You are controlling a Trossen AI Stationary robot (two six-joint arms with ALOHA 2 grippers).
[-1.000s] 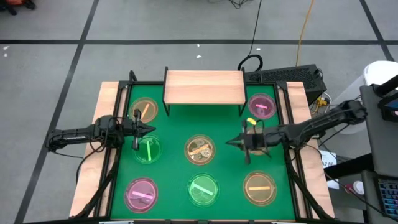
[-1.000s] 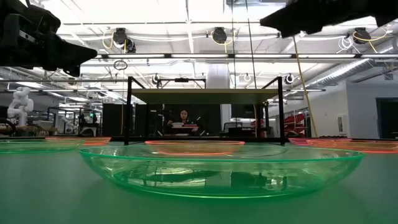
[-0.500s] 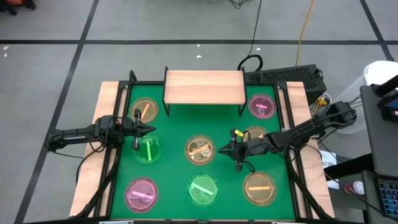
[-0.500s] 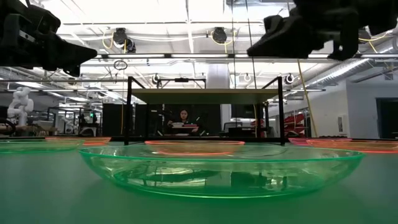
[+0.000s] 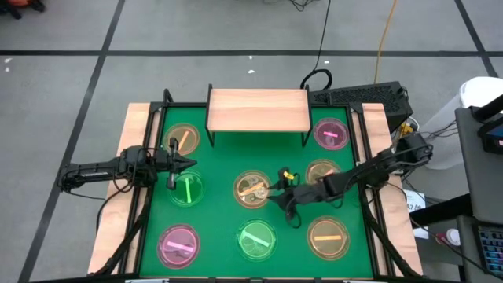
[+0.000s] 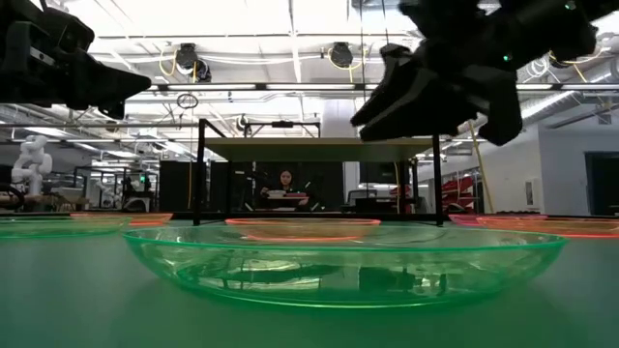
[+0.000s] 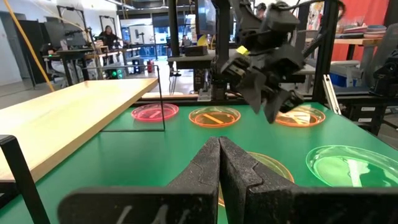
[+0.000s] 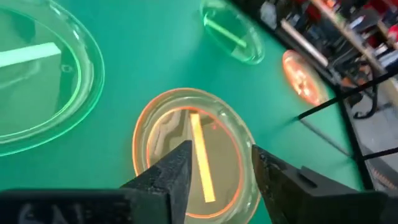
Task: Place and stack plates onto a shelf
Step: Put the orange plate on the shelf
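Note:
Next, I close my right gripper on the rim (image 5: 265,196) (image 8: 138,172) of the centre amber plate, on its side toward the near-edge amber plate.
Several translucent plates lie flat on the green table. My right gripper (image 5: 271,196) hovers open over the right rim of the centre amber plate (image 5: 250,189). In the right wrist view that plate (image 8: 186,155), with its orange bar, shows between and beyond the fingers (image 8: 177,168). In the low view the right gripper (image 6: 387,106) hangs well above the table. My left gripper (image 5: 189,163) is shut and holds nothing; it hovers between the far-left amber plate (image 5: 182,138) and a green plate (image 5: 187,189). The light-wood shelf (image 5: 258,110) stands at the far edge with nothing on it.
Other plates: pink (image 5: 331,134) and amber (image 5: 322,171) at the right, pink (image 5: 179,244), green (image 5: 257,239) and amber (image 5: 328,237) along the near edge. The shelf's black legs (image 6: 200,174) stand on the table. A person sits far behind the table (image 6: 285,184).
My right gripper has moved toward the table's left and near edges, from over the right amber plate to the centre amber plate. It has come lower, tipped downward, and opened. The plates and my left gripper have stayed where they were.

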